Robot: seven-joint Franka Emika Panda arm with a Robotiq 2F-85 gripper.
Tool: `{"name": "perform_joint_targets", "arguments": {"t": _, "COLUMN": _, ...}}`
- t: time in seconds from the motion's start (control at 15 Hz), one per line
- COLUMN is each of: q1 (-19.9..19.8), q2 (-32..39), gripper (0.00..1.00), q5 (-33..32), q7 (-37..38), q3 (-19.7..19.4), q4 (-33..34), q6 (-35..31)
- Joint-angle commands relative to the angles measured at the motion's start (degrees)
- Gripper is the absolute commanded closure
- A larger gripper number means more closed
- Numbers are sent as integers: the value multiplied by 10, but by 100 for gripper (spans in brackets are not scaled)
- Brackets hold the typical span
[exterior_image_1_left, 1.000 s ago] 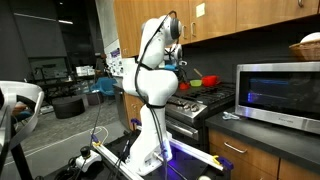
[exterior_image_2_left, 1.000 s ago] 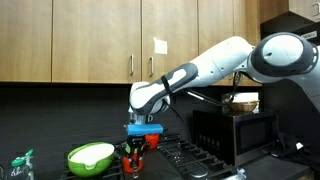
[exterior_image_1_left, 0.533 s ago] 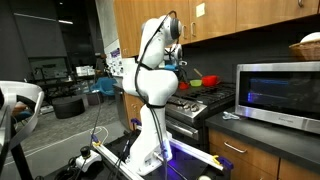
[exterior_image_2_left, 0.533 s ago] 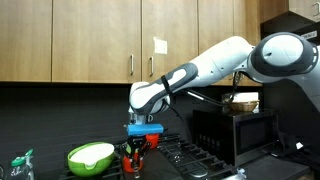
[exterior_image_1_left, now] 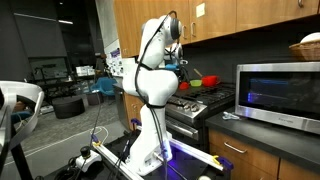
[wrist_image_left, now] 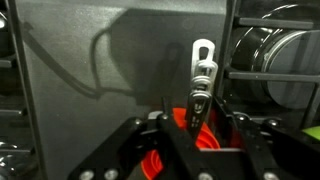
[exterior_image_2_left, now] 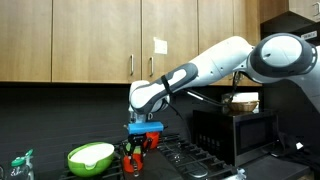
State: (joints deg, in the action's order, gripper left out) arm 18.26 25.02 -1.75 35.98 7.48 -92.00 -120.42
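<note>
I should open and grip only the nearest handle (wrist_image_left: 199,86) before lifting, because several handles are stacked at my gripper's fingers over the red cup.
A red cup (wrist_image_left: 180,128) stands on the stove with a black utensil handle (wrist_image_left: 202,75) with a silver end sticking up out of it. My gripper (wrist_image_left: 196,128) hangs straight over the cup. Its two black fingers (wrist_image_left: 160,135) stand on either side of the handle with a small gap to it, so it is open and grips nothing. In an exterior view the gripper (exterior_image_2_left: 134,148) points down at the red cup (exterior_image_2_left: 133,161), just right of a green bowl (exterior_image_2_left: 90,157). From the side, the gripper (exterior_image_1_left: 181,68) is over the stove top.
The stove's black grates (wrist_image_left: 270,85) lie to the right of the cup. A steel microwave (exterior_image_1_left: 280,95) sits on the counter beside the stove, with a basket (exterior_image_1_left: 308,46) on top. Wooden cabinets (exterior_image_2_left: 90,40) hang above. A spray bottle (exterior_image_2_left: 20,165) stands at the far left.
The gripper sits very slightly higher over the red cup than before. The arm has otherwise hardly moved.
</note>
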Motion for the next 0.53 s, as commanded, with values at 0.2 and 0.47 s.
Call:
{"name": "perform_joint_targets", "arguments": {"t": 0.2, "q1": 11, "q2": -10, "gripper": 69, "q5": -29, "q7": 11, "q3": -16, "q4": 12, "q6": 11}}
{"name": "perform_joint_targets", "arguments": {"t": 0.47, "q1": 12, "q2": -8, "gripper": 64, "q5": -30, "q7": 11, "q3": -16, "q4": 16, "q6": 11}}
